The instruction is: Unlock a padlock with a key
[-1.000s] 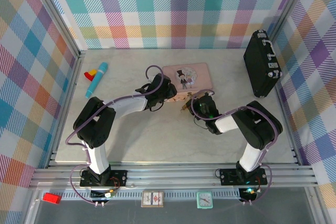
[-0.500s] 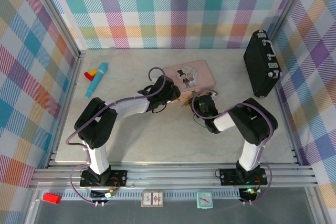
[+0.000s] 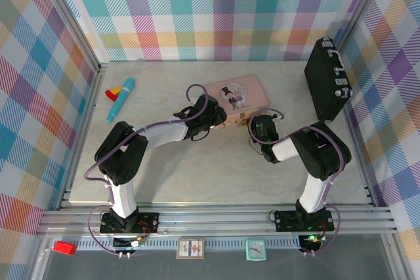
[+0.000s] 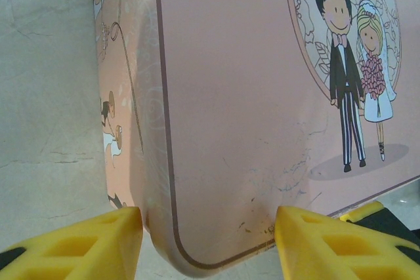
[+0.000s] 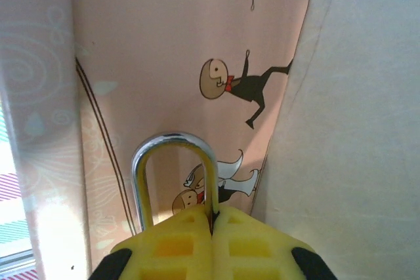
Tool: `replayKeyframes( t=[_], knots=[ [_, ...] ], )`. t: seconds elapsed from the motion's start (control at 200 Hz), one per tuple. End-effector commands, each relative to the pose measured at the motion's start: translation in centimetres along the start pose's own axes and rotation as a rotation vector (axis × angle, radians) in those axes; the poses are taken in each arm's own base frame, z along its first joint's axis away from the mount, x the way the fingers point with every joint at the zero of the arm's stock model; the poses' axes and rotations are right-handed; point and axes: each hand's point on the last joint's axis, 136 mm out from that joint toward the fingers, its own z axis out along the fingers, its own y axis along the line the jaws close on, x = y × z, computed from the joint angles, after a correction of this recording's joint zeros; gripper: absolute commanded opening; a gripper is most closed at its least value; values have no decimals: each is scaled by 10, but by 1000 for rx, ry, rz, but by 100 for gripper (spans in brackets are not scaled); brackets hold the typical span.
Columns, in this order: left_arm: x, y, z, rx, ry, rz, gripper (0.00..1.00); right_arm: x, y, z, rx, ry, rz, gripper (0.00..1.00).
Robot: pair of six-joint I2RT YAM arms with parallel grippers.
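The robot's right gripper should set the padlock down on the bare table (image 3: 262, 156) between the pink tin and the green clock.
The padlock's silvery shackle (image 5: 172, 141) rises above my right gripper (image 5: 213, 218), which is shut on the padlock; its brass body is hidden between the yellow fingers (image 5: 164, 244). It sits against the front side of the pink tin (image 5: 164, 44). In the top view the padlock (image 3: 243, 121) lies at the tin's near edge (image 3: 239, 93), with the right gripper (image 3: 252, 124) beside it. My left gripper (image 4: 209, 227) is open, its yellow fingertips (image 4: 98, 234) either side of the tin's near-left corner (image 4: 230, 96), also seen from above as the left gripper (image 3: 220, 121). The key is hidden.
A black case (image 3: 326, 80) with silver latches stands upright at the right wall. A teal marker (image 3: 121, 100) and a small red and yellow piece (image 3: 113, 90) lie at the far left. Checked walls close in the table (image 3: 197, 175).
The right gripper has swung right and in toward the tin's front side, carrying the padlock with it. The left gripper has slid slightly right along the tin's near corner.
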Motion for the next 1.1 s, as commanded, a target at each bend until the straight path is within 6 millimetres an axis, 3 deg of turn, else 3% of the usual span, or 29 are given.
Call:
replayKeyframes(
  t=[0.0, 0.17, 0.31, 0.56, 0.765, 0.92, 1.095],
  knots=[
    [20, 19, 4, -75, 65, 48, 56, -13, 15, -10, -20, -37, -25, 0],
    [11, -7, -17, 21, 82, 151, 58, -5, 17, -23, 18, 65, -190, 0],
    [-2, -11, -50, 62, 43, 239, 65, -3, -6, -48, 112, 111, -305, 0],
    [-21, 35, -103, 31, -77, 324, 73, 11, -19, -81, 204, 271, -523, 0],
    [-31, 79, -147, -60, -218, 387, 76, 4, -28, -109, 287, 307, -658, 0],
    [-28, 109, -163, -123, -262, 403, 78, -2, -35, -124, 371, 330, -703, 0],
    [-33, 127, -183, -174, -339, 413, 81, -12, -54, -137, 495, 328, -753, 0]
  ],
)
